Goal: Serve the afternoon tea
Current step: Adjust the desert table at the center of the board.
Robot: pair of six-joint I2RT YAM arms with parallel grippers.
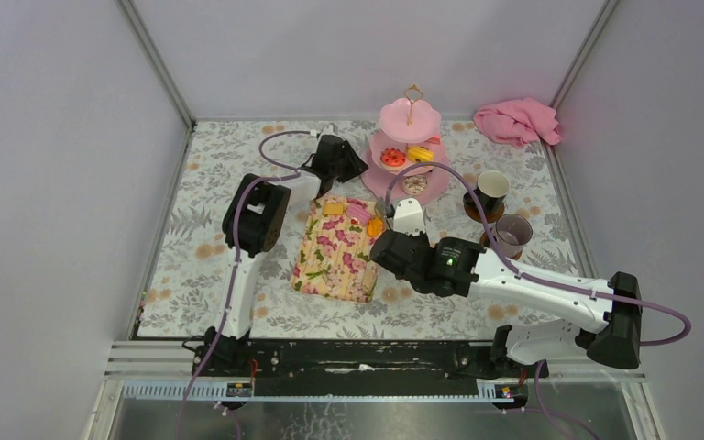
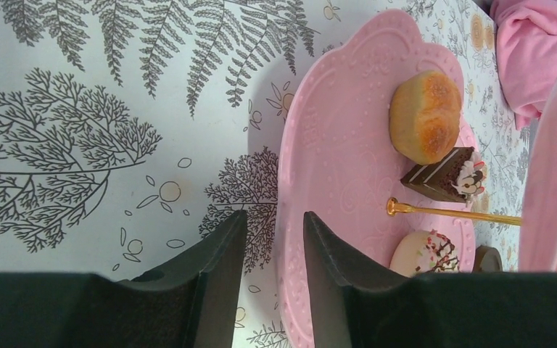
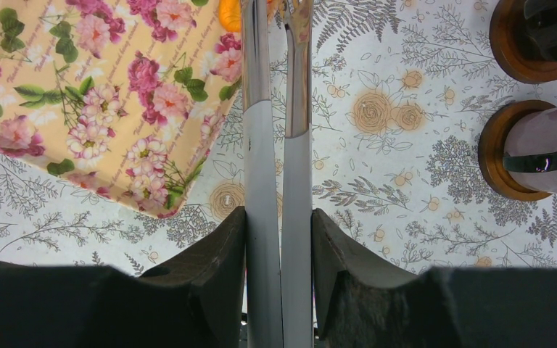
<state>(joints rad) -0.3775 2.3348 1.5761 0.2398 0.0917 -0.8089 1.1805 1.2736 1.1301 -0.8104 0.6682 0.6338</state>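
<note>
The empty side of the bottom level faces away from the tongs, so the robot's left gripper needs to pinch the bottom level's rim [image 2: 283, 185] and turn the stand toward the tray.
The pink three-tier stand [image 1: 410, 119] stands at the back. Its middle tier carries a red cake [image 1: 392, 157] and a yellow one [image 1: 420, 153]. My left gripper [image 2: 274, 215] is open beside the stand's left side [image 1: 353, 163]; its fingers straddle the bottom tier's rim [image 2: 341, 145] without pinching it. That tier holds a golden bun [image 2: 426, 114], a chocolate slice [image 2: 442, 175] and a sprinkled white cake [image 2: 424, 251]. My right gripper [image 3: 278, 212] is shut on metal tongs [image 3: 275, 109]. The tong tips reach an orange cake [image 3: 229, 13] at the tray's corner. The black mug [image 1: 492, 188] and grey mug [image 1: 512, 234] stand to the right.
The floral tray [image 1: 335, 249] lies centre-left with a yellow cake [image 1: 334, 209] and a pink cake [image 1: 359, 213] at its far end. Both mugs stand on wooden coasters [image 3: 504, 148]. A pink cloth [image 1: 516, 122] lies at the back right corner. Walls enclose the table.
</note>
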